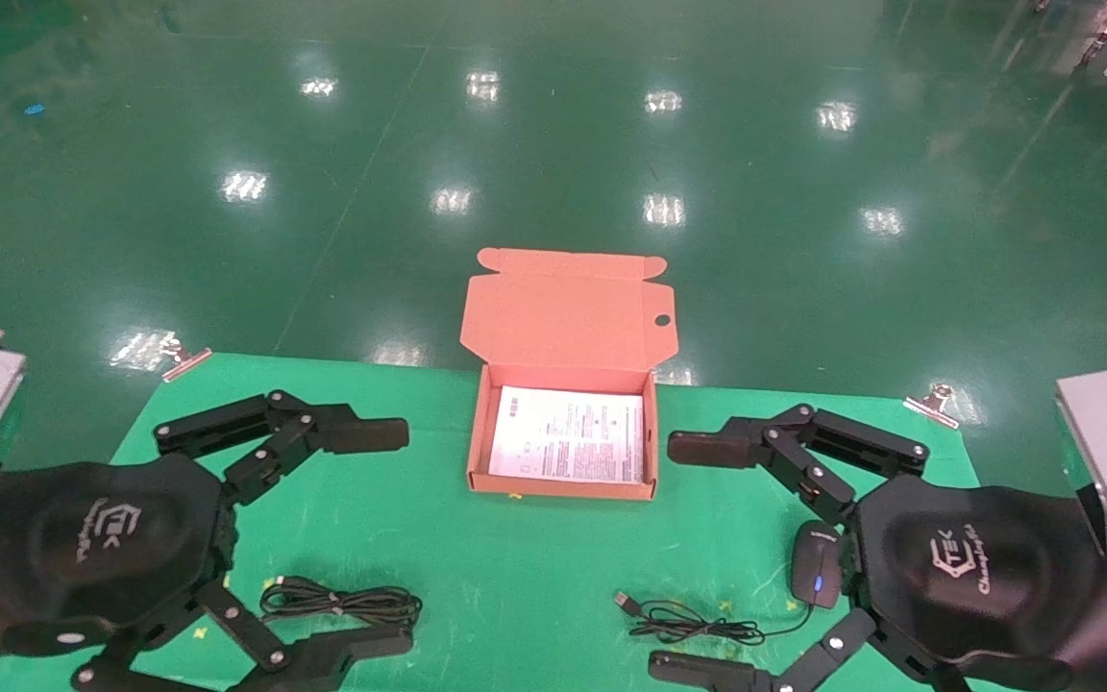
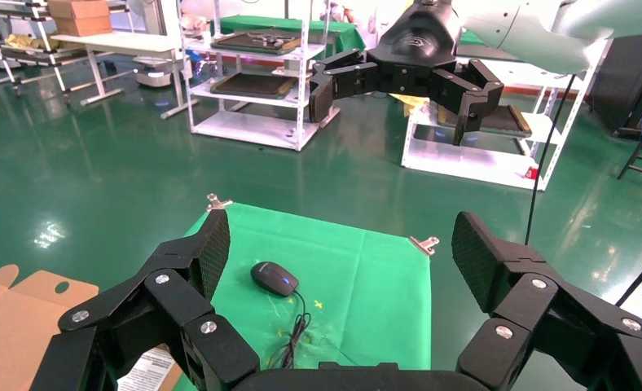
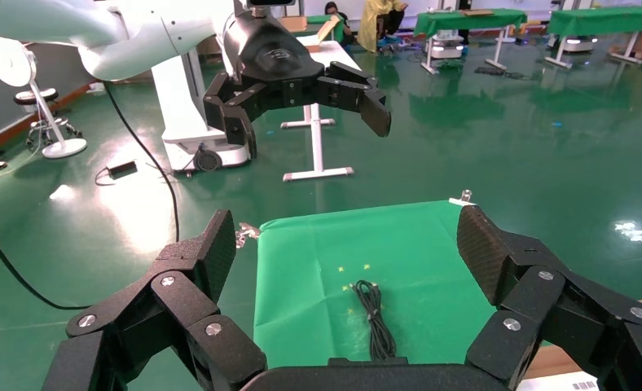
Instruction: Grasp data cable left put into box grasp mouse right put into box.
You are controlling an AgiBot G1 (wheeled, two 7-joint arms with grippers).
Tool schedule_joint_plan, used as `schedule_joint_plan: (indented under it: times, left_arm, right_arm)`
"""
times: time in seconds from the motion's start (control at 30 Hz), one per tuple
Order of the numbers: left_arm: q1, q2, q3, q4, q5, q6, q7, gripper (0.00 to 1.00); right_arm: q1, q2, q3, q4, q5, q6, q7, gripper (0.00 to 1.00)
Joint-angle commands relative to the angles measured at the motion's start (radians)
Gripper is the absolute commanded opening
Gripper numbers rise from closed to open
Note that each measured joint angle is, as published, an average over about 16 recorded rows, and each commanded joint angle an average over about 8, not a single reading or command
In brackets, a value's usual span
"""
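The tied end (image 1: 735, 630) of the black mouse's cord, at the cord's end farther from the USB plug, is next for my right gripper to close on.
The salmon-orange box (image 1: 479, 434) stands open at the middle back of the green cloth, its lid (image 1: 563, 308) raised, a white printed sheet inside. The coiled data cable (image 1: 340, 604) lies front left; it also shows in the right wrist view (image 3: 372, 318). The black mouse (image 1: 816, 565) lies front right, its cord and USB plug (image 1: 625, 602) trailing left; it also shows in the left wrist view (image 2: 274, 278). My left gripper (image 1: 371, 538) is open and empty, high above the table. My right gripper (image 1: 683, 553) is open and empty, high above the table.
The green cloth (image 1: 534, 567) is clipped at its back corners (image 1: 184, 360) (image 1: 938, 402); shiny green floor lies beyond. The wrist views show shelving racks (image 2: 252, 73) and tables farther off in the room.
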Motion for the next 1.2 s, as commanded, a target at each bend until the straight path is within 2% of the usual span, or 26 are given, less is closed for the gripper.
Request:
schedule_joint_plan:
  times: [0.03,0.83,0.97,1.2]
  left_arm:
    - [0.0,0.0,0.0,0.0,0.0,0.0,0.0,1.0]
    - [-0.008,0.001,0.008,-0.006,0.018,0.006,0.002,1.0]
    - [-0.054,0.009,0.045,-0.015,0.097,0.026,0.003,1.0]
    - [-0.213,0.058,0.178,-0.019,0.34,0.078,-0.006,1.0]
  right_arm:
    - [0.0,0.0,0.0,0.0,0.0,0.0,0.0,1.0]
    - [0.003,0.003,-0.007,0.001,-0.022,0.005,-0.005,1.0]
    - [0.028,0.013,-0.032,0.019,-0.113,-0.008,-0.038,1.0]
    - [0.157,0.002,-0.133,0.048,-0.384,-0.059,-0.16,1.0]
